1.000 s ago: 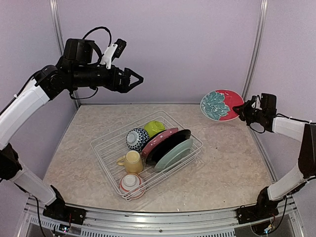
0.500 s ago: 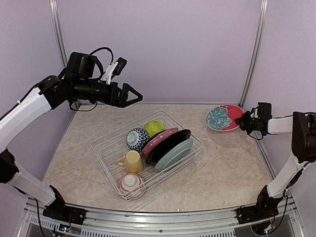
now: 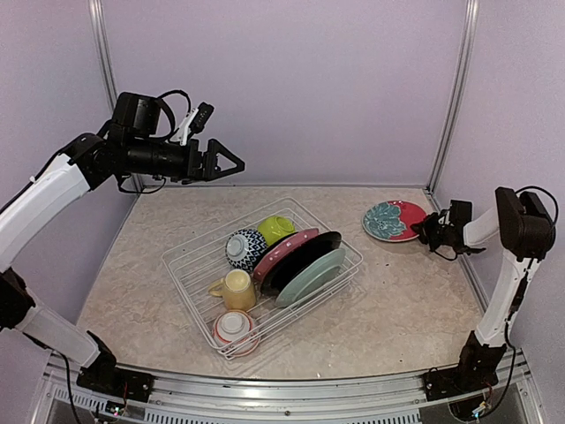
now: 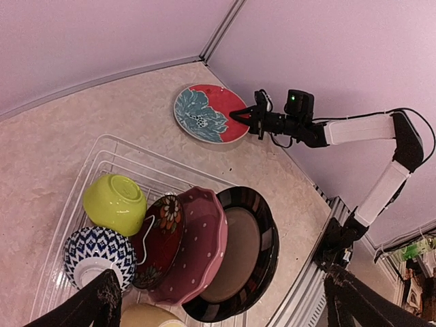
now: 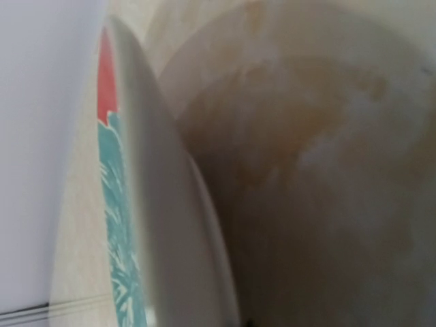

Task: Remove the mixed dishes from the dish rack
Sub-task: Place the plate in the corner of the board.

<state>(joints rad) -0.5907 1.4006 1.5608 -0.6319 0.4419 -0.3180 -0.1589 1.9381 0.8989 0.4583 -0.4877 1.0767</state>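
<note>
Next, my left gripper goes to the black plate's top rim [image 3: 311, 253] [image 4: 273, 238], between the pink dotted and teal plates, and closes there.
The white wire dish rack [image 3: 189, 261] sits mid-table. It holds a blue-patterned bowl [image 3: 244, 248], a lime bowl [image 3: 276, 229], pink dotted [image 3: 281, 253], black [image 3: 305, 259] and teal [image 3: 311, 277] plates, a yellow mug [image 3: 237, 289] and a red-white bowl [image 3: 235, 328]. A dark red plate [image 4: 157, 238] shows in the left wrist view. My right gripper [image 3: 430, 228] is shut on the rim of a red-and-teal plate [image 3: 395, 220], low at the far right of the table. My left gripper [image 3: 225, 163] is open and empty, high above the back left.
Purple walls close the back and sides. Metal posts stand in the back corners [image 3: 450, 97]. The plate's rim [image 5: 157, 225] crosses the left half of the blurred right wrist view. The rail [image 3: 282, 402] runs along the near edge.
My right gripper has lowered the red-and-teal plate from tilted in the air to nearly flat on the table. My left gripper has drawn back slightly to the left.
</note>
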